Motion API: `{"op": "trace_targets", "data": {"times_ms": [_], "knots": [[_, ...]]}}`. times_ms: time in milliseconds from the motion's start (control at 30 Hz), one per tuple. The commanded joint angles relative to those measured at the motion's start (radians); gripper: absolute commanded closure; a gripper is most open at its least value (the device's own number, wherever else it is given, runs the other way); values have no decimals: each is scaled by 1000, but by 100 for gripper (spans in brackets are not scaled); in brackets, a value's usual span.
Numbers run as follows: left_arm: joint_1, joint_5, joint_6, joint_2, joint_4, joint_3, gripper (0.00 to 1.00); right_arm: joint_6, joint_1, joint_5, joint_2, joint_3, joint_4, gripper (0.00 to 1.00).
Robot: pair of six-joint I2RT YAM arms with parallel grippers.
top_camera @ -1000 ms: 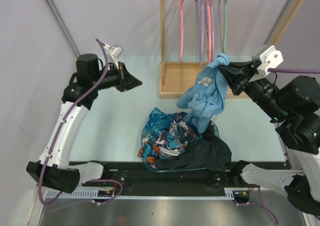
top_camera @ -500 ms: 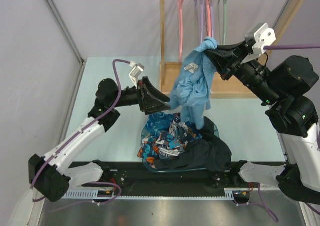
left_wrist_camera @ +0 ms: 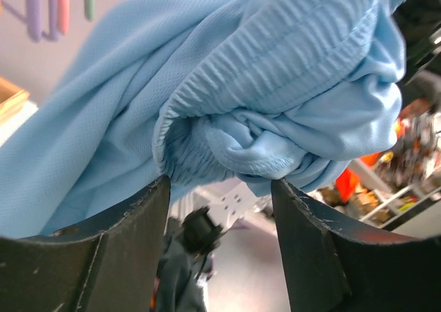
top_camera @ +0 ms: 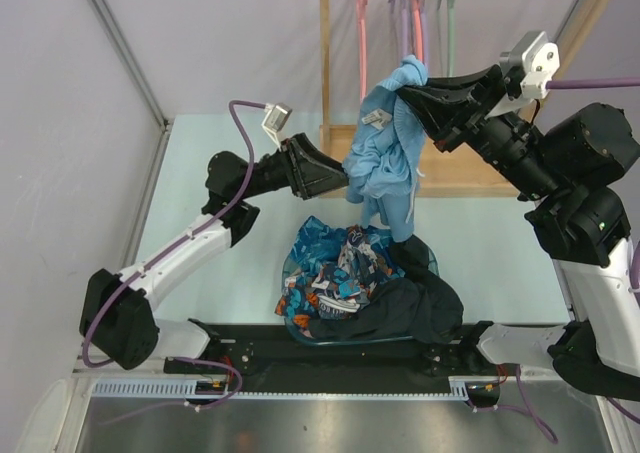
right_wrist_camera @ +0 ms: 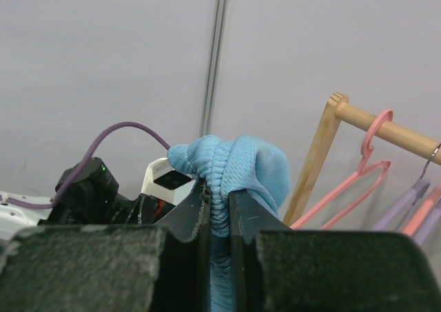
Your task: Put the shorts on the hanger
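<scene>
My right gripper is going to lay the light blue shorts down for me, over the patterned and black garments in the basket (top_camera: 361, 248).
The light blue shorts (top_camera: 385, 153) hang in the air in front of the wooden rack, pinched at the waistband by my right gripper (top_camera: 405, 91); the right wrist view shows the jaws shut on the ribbed waistband (right_wrist_camera: 220, 181). My left gripper (top_camera: 343, 183) is open at the shorts' lower left edge; in the left wrist view the bunched fabric (left_wrist_camera: 262, 105) hangs just beyond the spread fingertips (left_wrist_camera: 148, 195). The sage hanger (top_camera: 449, 28) hangs on the rack rail behind the shorts.
Pink (top_camera: 362, 43) and purple (top_camera: 403, 33) hangers hang beside the sage one on the wooden rack (top_camera: 325, 83). Below, a basket holds a blue-and-orange patterned garment (top_camera: 335, 273) and a black garment (top_camera: 410, 308). A black rail (top_camera: 300, 358) crosses the near edge.
My right gripper has lifted the shorts up and leftward toward the rail. My left arm swung in from the far left, and its open gripper now reaches the shorts' lower edge.
</scene>
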Motion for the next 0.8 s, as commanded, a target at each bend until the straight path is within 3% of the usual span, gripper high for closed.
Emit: {"op": "trace_targets", "data": {"times_ms": [0,300,467,767], "knots": [[-20,-19,-181,39,306,23,35,34,7,-9,-10,23,126,100],[-27,-29,-237,49,334,-89,35,46,10,4,-12,24,152,100],[-25,-25,-291,55,398,-144,24,55,10,5,-10,35,149,100],[-25,-48,-354,82,467,-38,20,69,10,-7,-24,-12,149,100]]}}
